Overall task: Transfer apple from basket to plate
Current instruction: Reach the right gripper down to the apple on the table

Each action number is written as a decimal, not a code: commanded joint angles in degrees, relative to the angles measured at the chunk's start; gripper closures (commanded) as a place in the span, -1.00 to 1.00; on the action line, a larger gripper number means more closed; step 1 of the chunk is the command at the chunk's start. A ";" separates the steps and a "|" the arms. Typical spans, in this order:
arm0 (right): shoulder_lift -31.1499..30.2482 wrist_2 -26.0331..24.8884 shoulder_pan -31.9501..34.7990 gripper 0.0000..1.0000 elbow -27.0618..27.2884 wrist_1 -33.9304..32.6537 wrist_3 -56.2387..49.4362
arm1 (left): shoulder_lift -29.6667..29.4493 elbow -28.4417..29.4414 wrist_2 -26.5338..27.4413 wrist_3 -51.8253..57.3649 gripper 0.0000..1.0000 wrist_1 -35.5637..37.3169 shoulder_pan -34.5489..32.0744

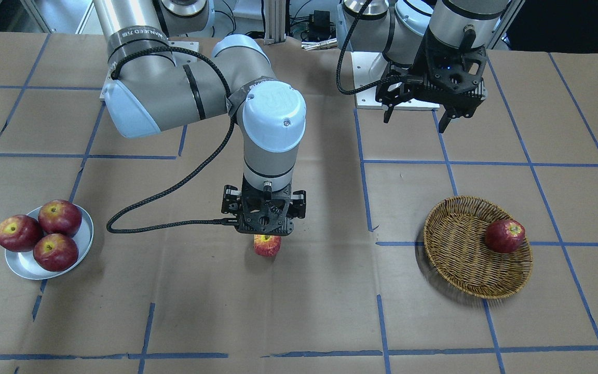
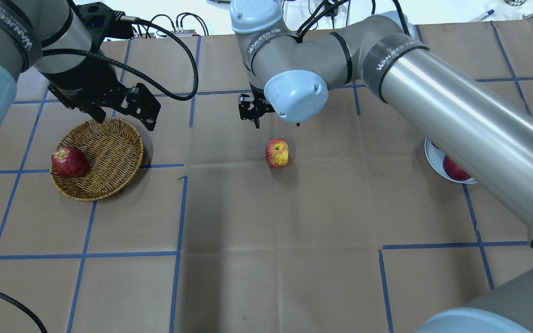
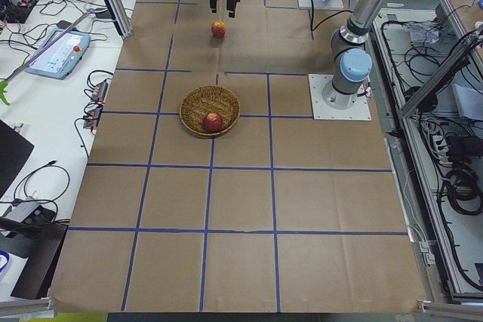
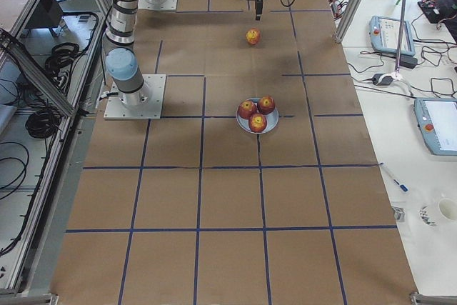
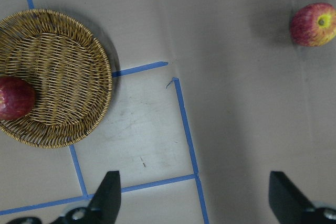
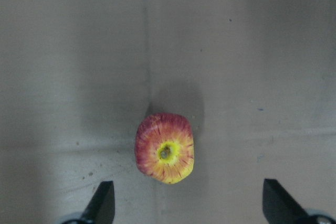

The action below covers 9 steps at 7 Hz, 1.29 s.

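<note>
The robot's right gripper will close on the opposite sides [image 1: 267, 245] [image 6: 164, 148] of the orange-streaked apple, which sits on the bare table between the basket and the plate.
The apple [image 2: 277, 152], orange-streaked with a wide yellow stem patch, sits on the bare table midway between basket and plate. It also shows in the front view [image 1: 267, 245] and the right wrist view [image 6: 165, 148]. My right gripper [image 6: 189, 205] hangs just above it, open and empty, not touching it. The wicker basket [image 2: 104, 152] at the left holds one dark red apple [image 2: 69, 162]. My left gripper [image 1: 416, 122] is open and empty, raised near the basket. The white plate [image 1: 83, 239] holds three darker red apples.
My right arm [image 2: 456, 115] reaches across the table and hides most of the plate in the overhead view. Blue tape lines grid the brown paper table cover. The left wrist view shows the basket [image 5: 63, 66] at its left.
</note>
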 commanded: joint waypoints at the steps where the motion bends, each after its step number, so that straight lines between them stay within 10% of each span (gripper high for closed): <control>1: 0.19 -0.17 -0.19 -0.99 6.57 -10.46 -0.10 | -0.08 -0.15 -0.08 0.05 -0.98 0.00 0.00; 7: 4.32 0.45 0.16 -0.98 9.47 -18.02 -0.18 | -0.43 -0.15 0.00 0.23 -0.98 0.09 0.09; 9: 5.11 0.27 0.07 -0.07 10.18 -18.37 -0.62 | -0.43 -0.15 0.00 0.31 -0.98 0.08 0.09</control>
